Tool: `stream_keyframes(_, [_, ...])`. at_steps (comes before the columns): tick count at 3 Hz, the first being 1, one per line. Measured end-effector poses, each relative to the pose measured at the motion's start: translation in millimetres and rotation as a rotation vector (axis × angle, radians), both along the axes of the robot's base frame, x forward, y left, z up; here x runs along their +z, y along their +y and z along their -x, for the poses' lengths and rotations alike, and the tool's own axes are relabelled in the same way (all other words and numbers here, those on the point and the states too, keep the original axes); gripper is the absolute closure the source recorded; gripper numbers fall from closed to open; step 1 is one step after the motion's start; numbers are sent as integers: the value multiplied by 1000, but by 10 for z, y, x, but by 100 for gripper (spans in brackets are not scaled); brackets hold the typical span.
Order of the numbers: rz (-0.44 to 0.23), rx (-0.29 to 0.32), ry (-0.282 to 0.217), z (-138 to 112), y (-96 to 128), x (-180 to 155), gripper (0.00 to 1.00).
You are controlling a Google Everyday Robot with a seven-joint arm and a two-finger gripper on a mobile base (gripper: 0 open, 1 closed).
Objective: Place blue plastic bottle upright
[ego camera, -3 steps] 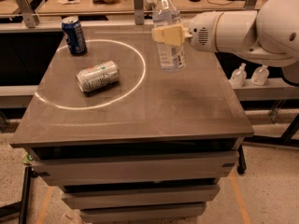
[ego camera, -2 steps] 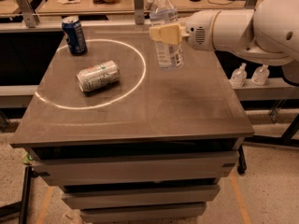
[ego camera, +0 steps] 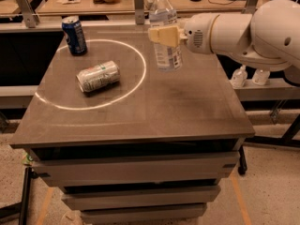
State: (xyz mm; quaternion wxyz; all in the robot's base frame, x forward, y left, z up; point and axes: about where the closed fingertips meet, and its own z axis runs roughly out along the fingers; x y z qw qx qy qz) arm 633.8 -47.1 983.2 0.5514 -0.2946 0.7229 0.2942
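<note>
My gripper needs to set the plastic bottle down upright on the grey table (ego camera: pixel 162 86), just outside the white circle.
The plastic bottle (ego camera: pixel 165 50) is clear with a white cap and a pale label. It is held upright over the back middle of the table, its base still several centimetres above the top. My gripper (ego camera: pixel 161 34) reaches in from the right and is shut on the bottle's middle, with a cream-coloured finger (ego camera: pixel 164 35) across its front.
A dark blue soda can (ego camera: pixel 75 35) stands upright at the back left. A silver-green can (ego camera: pixel 98 76) lies on its side inside a white circle (ego camera: pixel 140 62) marked on the grey table (ego camera: pixel 187 111). Small clear pump bottles (ego camera: pixel 239 76) stand on a shelf to the right.
My gripper and the bottle have shifted slightly left and away from me. The cans have not moved.
</note>
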Motion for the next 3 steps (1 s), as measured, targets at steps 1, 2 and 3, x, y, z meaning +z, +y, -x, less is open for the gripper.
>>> stream_keyframes(1, [-57,-23,-53,-51,-34,-113,100])
stream_keyframes(2, [-87,-6,-121,-55,-9,-237,100])
stream_keyframes(3, [-87,11,-152,-17,6,-398,100])
